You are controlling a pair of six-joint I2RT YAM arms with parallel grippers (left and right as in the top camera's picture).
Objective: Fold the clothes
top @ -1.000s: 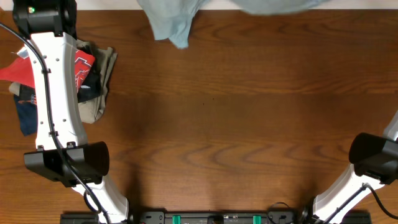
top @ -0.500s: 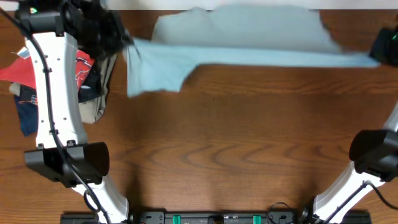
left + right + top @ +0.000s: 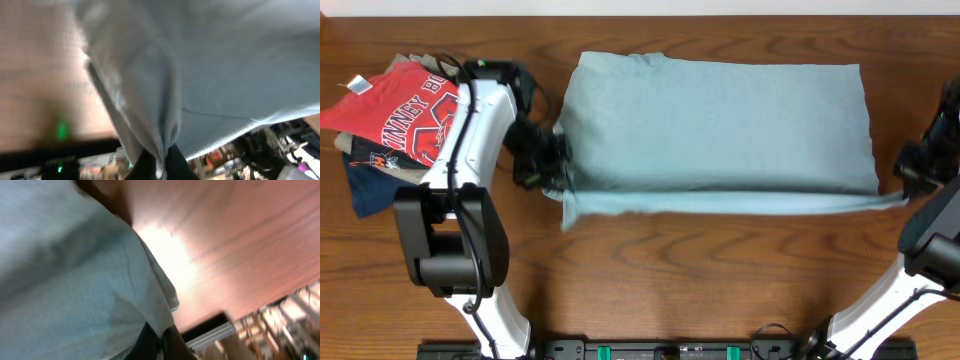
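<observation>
Next, my left gripper releases the T-shirt's pinched edge on the spread cloth (image 3: 581, 146) near the side facing the red shirt.
The pale blue-grey T-shirt (image 3: 720, 125) lies spread across the back half of the wooden table, wide and roughly rectangular, with its near edge stretched between the two arms. My left gripper (image 3: 552, 172) is shut on the shirt's left edge; the left wrist view shows the fabric (image 3: 200, 65) pinched between the dark fingers (image 3: 161, 167). My right gripper (image 3: 910, 178) is shut on the shirt's right edge; the right wrist view shows cloth (image 3: 65, 280) clamped in the fingers (image 3: 159, 347).
A pile of other garments sits at the back left: a red shirt with white lettering (image 3: 405, 110) on top of navy (image 3: 365, 185) and khaki pieces. The table's far edge (image 3: 640, 14) runs just behind the T-shirt.
Both arms have swung the T-shirt from the far edge down onto the table. It was a hanging strip; now it lies flat and spread. The left arm has moved right, off the garment pile.
</observation>
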